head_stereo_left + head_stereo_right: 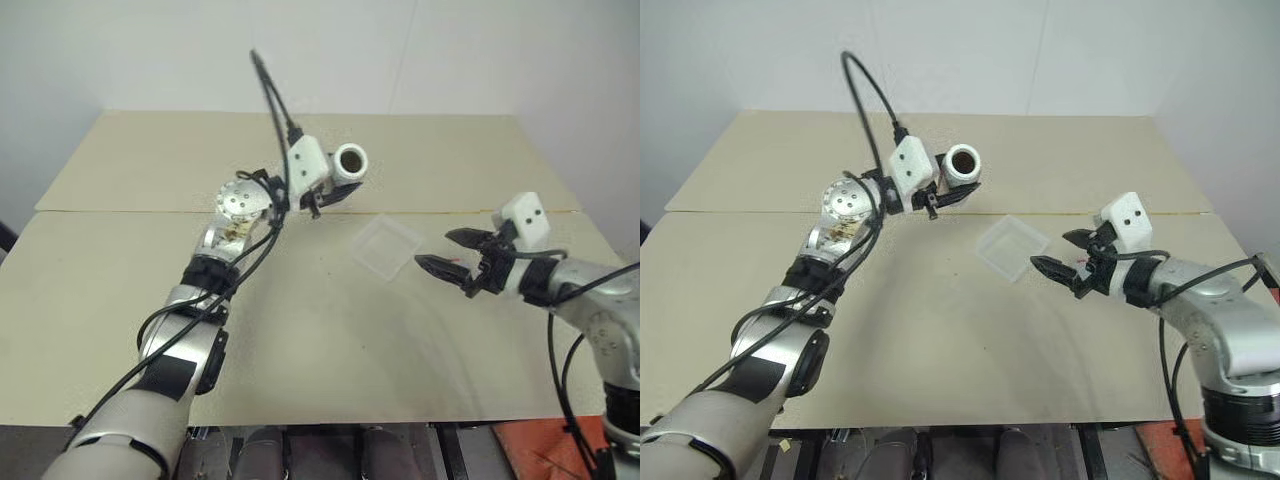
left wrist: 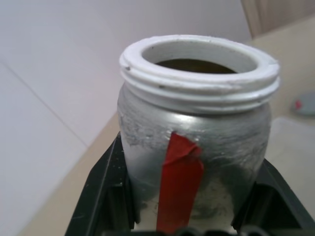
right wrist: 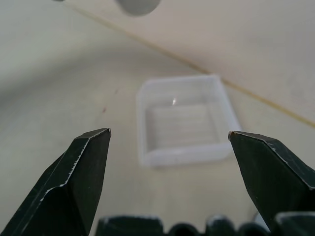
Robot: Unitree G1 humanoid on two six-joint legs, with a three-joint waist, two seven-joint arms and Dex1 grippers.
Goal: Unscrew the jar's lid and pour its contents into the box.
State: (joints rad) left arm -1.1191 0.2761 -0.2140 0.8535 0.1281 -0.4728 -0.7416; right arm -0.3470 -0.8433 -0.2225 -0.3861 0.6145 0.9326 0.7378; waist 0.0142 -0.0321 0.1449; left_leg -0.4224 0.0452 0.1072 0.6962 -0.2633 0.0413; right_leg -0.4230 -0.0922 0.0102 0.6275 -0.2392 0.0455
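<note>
Once the jar's contents are poured into the box, my left gripper should let go of the jar on the table [image 1: 300,258] near the seam, across the box from where I have my right gripper.
My left gripper [image 1: 335,180] is shut on the silver-grey jar [image 1: 349,160], which has a red stripe [image 2: 179,179] down its side. It holds the jar above the table, tilted with its mouth still facing upward, back and left of the box. The jar's white threaded mouth [image 2: 199,59] is uncovered and looks dark brownish inside; I cannot make out the contents. The clear plastic box [image 1: 388,246] lies on the table, and in the right wrist view the box [image 3: 184,120] looks empty. My right gripper [image 1: 432,248] stands open with nothing between its fingers, just right of the box. The grey lid [image 2: 302,104] with its red mark lies on the table.
The beige table [image 1: 300,350] has a seam across it behind the box. Its front edge runs close to me. Something orange-red [image 1: 540,450] sits below the table's front right corner. A white wall rises behind the table.
</note>
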